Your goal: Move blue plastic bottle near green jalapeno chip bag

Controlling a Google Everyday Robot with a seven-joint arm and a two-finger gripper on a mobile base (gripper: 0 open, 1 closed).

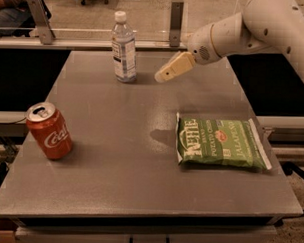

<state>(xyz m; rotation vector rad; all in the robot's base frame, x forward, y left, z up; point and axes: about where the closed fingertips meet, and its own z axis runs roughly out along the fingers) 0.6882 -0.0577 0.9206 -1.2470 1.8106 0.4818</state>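
The robot's gripper should next move to the plastic bottle's middle (124,51) and close there, around the upper part of the printed label on the bottle.
The clear plastic bottle (123,47) stands upright at the far left-centre of the grey table (115,177), with a white cap and printed label. The green jalapeno chip bag (221,144) lies flat on the right side of the table. My gripper (162,75) hangs above the table at the far middle, a short way right of the bottle and apart from it. It holds nothing. The white arm reaches in from the upper right.
A red soda can (49,131) stands upright near the table's left edge. A metal rail with posts (176,22) runs behind the table's far edge. The table's right edge lies just past the chip bag.
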